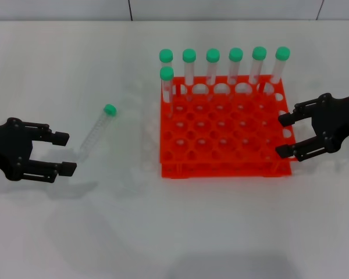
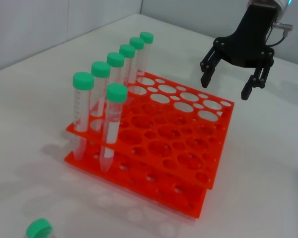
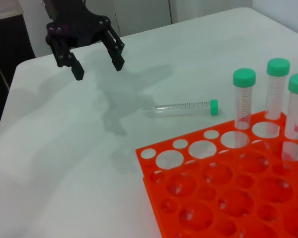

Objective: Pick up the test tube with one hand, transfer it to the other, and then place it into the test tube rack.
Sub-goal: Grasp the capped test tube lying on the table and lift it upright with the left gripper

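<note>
The left gripper should grip the lower half (image 1: 89,143) of the test tube lying beside the rack, well below its green cap.
The test tube (image 1: 99,131), clear with a green cap, lies on the white table left of the orange-red rack (image 1: 221,170). It also shows in the right wrist view (image 3: 181,107), and its cap shows in the left wrist view (image 2: 38,229). My left gripper (image 1: 64,153) is open and empty, just left of the tube's lower end and apart from it; it also shows in the right wrist view (image 3: 98,69). My right gripper (image 1: 283,135), with a white label on its wrist, is open and empty at the rack's right edge; it also shows in the left wrist view (image 2: 233,82).
Several green-capped tubes (image 1: 212,64) stand upright along the rack's far row, with one more (image 1: 167,87) in the second row at the left. They also show in the left wrist view (image 2: 111,79). The rack's other holes (image 2: 139,159) hold nothing.
</note>
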Tool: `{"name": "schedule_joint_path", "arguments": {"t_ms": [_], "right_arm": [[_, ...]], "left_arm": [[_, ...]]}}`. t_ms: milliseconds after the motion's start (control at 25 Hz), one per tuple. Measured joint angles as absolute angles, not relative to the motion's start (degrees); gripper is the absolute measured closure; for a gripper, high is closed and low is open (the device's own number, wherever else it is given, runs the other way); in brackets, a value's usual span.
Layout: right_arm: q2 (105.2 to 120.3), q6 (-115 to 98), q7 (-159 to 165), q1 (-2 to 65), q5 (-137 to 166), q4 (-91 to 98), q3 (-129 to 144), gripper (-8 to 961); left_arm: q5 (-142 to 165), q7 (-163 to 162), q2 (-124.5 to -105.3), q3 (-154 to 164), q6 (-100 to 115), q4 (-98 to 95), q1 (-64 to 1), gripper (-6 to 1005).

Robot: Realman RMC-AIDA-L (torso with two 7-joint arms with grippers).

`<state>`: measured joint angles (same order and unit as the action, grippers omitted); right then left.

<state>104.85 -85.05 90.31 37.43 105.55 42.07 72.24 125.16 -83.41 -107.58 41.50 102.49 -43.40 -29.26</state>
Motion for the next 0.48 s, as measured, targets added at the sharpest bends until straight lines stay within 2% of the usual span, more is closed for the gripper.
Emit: {"name": "schedule_joint_path", "arguments": {"t_ms": [480], "right_arm": [[104.94,-84.64,90.26,37.44,105.55,41.80,72.27,202]], "left_arm": [[125.30,-83.70,-107.58,41.32,102.08,-43.44,-29.29,316]]}}
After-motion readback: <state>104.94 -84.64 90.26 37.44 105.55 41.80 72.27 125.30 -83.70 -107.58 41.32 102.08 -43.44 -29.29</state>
